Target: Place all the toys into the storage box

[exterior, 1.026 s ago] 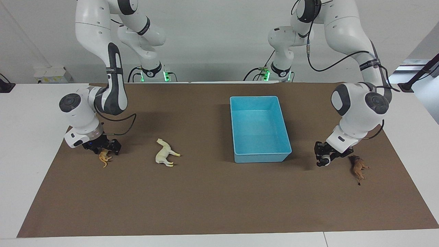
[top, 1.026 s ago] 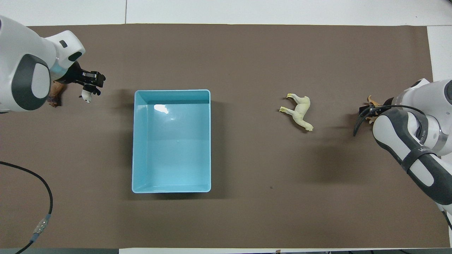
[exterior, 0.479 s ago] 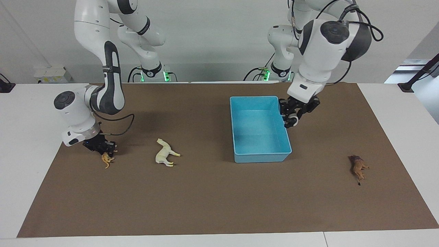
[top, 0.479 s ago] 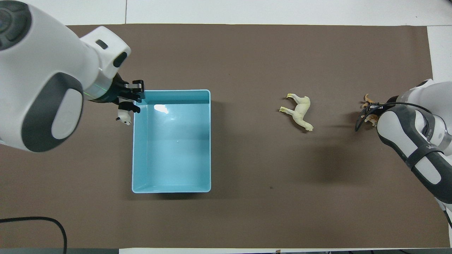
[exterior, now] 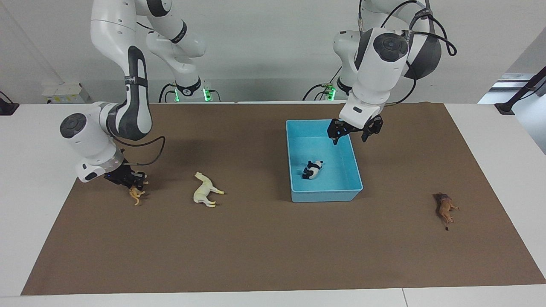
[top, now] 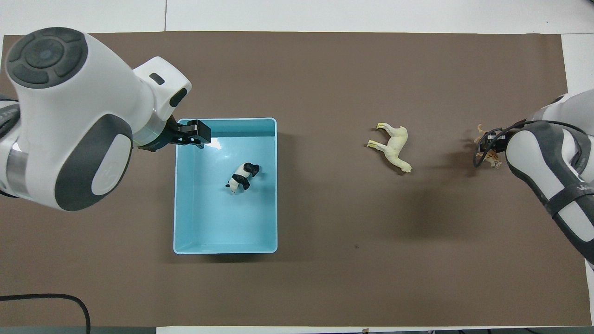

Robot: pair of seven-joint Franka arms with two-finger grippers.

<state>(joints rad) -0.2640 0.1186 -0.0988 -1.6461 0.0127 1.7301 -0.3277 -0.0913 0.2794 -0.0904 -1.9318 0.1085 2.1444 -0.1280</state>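
Note:
The orange tiger, now down at the mat, will go from my right gripper into the light blue storage box (top: 226,192) beside the panda's white head.
The light blue storage box (exterior: 326,196) holds the black-and-white panda (exterior: 312,169), which lies on its side; both also show in the overhead view, the box (top: 179,208) and the panda (top: 241,176). My left gripper (exterior: 350,135) hangs open and empty over the box's end farthest from the robots (top: 197,138). My right gripper (exterior: 135,186) is down at the mat, shut on the orange tiger (exterior: 137,195), also seen from overhead (top: 487,153). The cream horse (exterior: 205,190) lies on its side beside it. The brown lion (exterior: 445,208) lies toward the left arm's end.
A brown mat (exterior: 273,247) covers the table between white table edges. In the overhead view the left arm's body hides the lion. A black cable (top: 41,299) lies at the mat's corner near the left arm.
My left gripper carried the panda from beside the lion up over the box and opened; the panda now lies in the box. My right gripper shifted slightly toward the horse with the tiger.

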